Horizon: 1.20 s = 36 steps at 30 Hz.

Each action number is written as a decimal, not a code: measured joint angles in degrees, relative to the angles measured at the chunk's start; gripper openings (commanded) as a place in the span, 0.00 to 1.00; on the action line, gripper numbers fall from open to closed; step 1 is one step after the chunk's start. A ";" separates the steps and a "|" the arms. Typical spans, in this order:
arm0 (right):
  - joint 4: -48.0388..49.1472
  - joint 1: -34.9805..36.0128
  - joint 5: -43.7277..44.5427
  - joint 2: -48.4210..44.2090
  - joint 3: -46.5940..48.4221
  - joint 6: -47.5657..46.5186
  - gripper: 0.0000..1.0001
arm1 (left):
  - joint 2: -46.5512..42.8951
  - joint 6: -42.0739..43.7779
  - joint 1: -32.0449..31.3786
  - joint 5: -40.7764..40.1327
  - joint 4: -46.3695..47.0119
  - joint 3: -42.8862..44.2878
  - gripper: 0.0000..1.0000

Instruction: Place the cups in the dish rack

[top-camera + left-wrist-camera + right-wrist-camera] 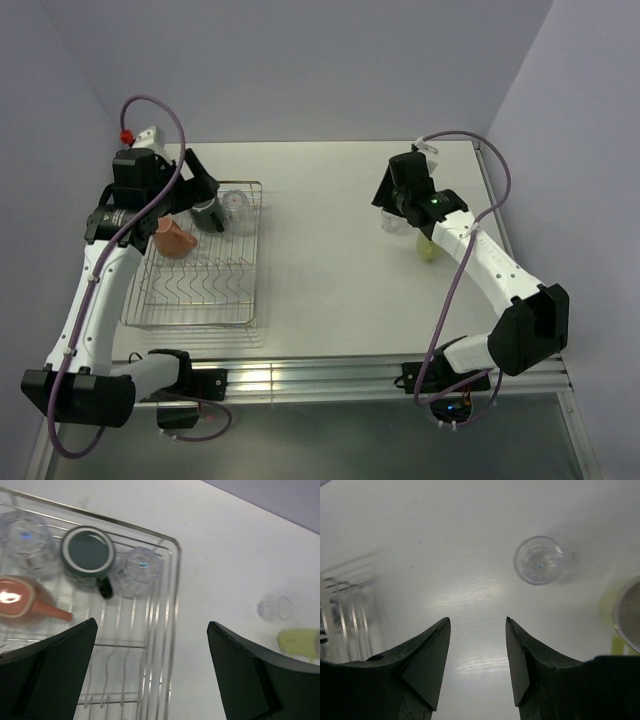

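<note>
Next, my right gripper goes over to the rim [424,240] [618,628] of the yellow-green cup and closes there, just above the cup's handle.
The silver wire dish rack [190,322] stands at the left. In its far end are an orange mug [175,238], a black mug [208,213] and a clear tumbler [238,208]. The left wrist view shows the rack [175,580] holding two clear tumblers [25,540] [141,570], the black mug [87,552] and the orange mug [20,600]. My left gripper [152,630] is open and empty above the rack's right edge. A third clear tumbler [539,560] and a pale yellow-green cup [428,248] sit on the table at the right. My right gripper [477,622] is open and empty, hovering just left of that tumbler.
The table ends at a wall behind and a raised rail [495,190] on the right. The right arm [490,260] reaches over the yellow-green cup. The near rows of rack prongs [200,285] hold nothing.
</note>
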 measured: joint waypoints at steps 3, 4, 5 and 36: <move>-4.59 -1.53 3.74 -1.05 0.00 0.83 0.55 | 0.07 0.20 -2.69 2.36 0.90 0.22 0.99; -6.05 -2.21 4.81 -1.29 0.00 1.05 0.55 | 0.07 0.22 -2.89 2.86 1.09 0.17 0.99; -7.50 -2.84 5.75 -1.44 0.00 1.25 0.54 | 0.02 0.22 -2.97 3.56 1.60 0.02 0.99; -8.22 -14.69 4.52 7.69 -6.45 0.92 0.37 | -0.02 1.05 -3.67 10.29 8.94 -6.73 0.99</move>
